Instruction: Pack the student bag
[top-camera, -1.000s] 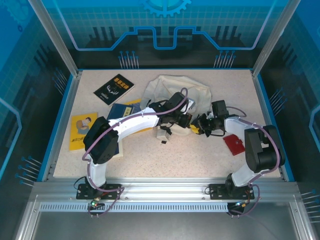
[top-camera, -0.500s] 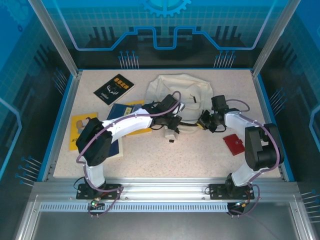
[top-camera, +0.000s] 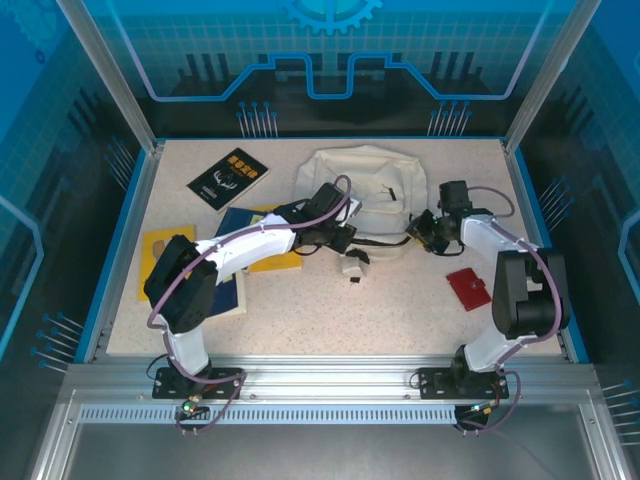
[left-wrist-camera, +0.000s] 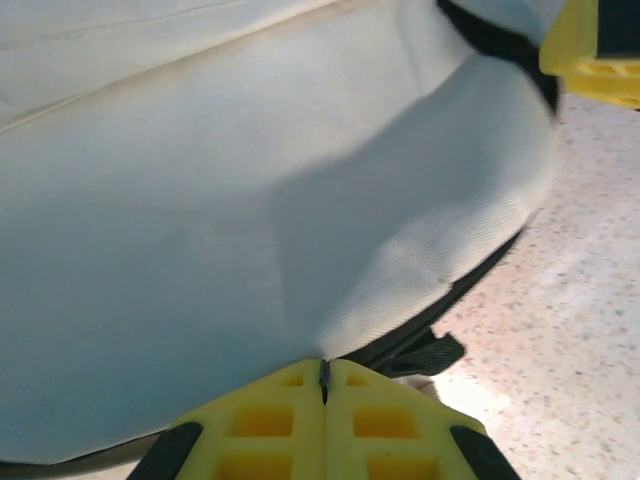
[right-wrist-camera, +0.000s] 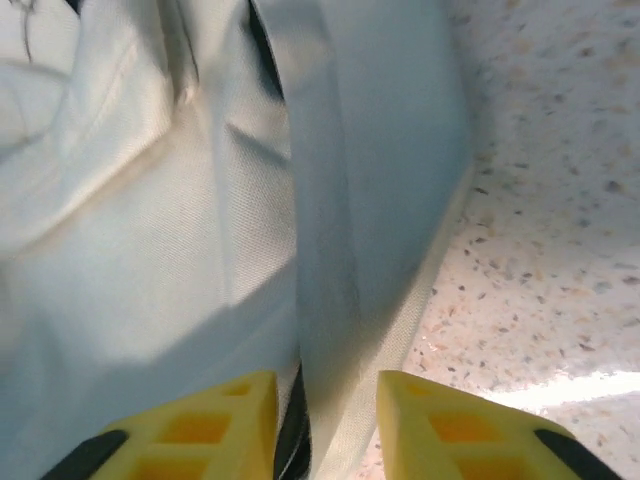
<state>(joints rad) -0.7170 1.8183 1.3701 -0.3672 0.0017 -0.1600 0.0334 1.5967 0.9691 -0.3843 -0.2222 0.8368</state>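
Observation:
Next, I close my right gripper on the loose fold (right-wrist-camera: 335, 385) beside the dark edge of the bag, which bows slack from my left gripper, and pull it taut.
The student bag (top-camera: 365, 185), cream-white fabric with dark straps, lies slumped at the back middle of the table. My left gripper (top-camera: 343, 236) is at its near edge. In the left wrist view its yellow jaws (left-wrist-camera: 323, 368) are pressed together on a thin dark edge of the bag (left-wrist-camera: 250, 200). My right gripper (top-camera: 427, 228) is at the bag's right side. In the right wrist view it (right-wrist-camera: 327, 388) stands open, with a fold of the bag's fabric (right-wrist-camera: 370, 200) lying loose between its fingers. A small white tag (top-camera: 352, 266) lies just in front of the bag.
To the left lie a black book (top-camera: 228, 178), a blue book (top-camera: 243, 222) and a yellow book (top-camera: 163, 262), partly under the left arm. A red flat item (top-camera: 468, 288) lies near the right arm. Blue walls (top-camera: 525, 210) rim the speckled table (top-camera: 380, 320).
The right gripper has opened, let go of the bag and drawn back to the right. The left gripper, still shut, has moved left and back, and the bag now lies flatter and wider.

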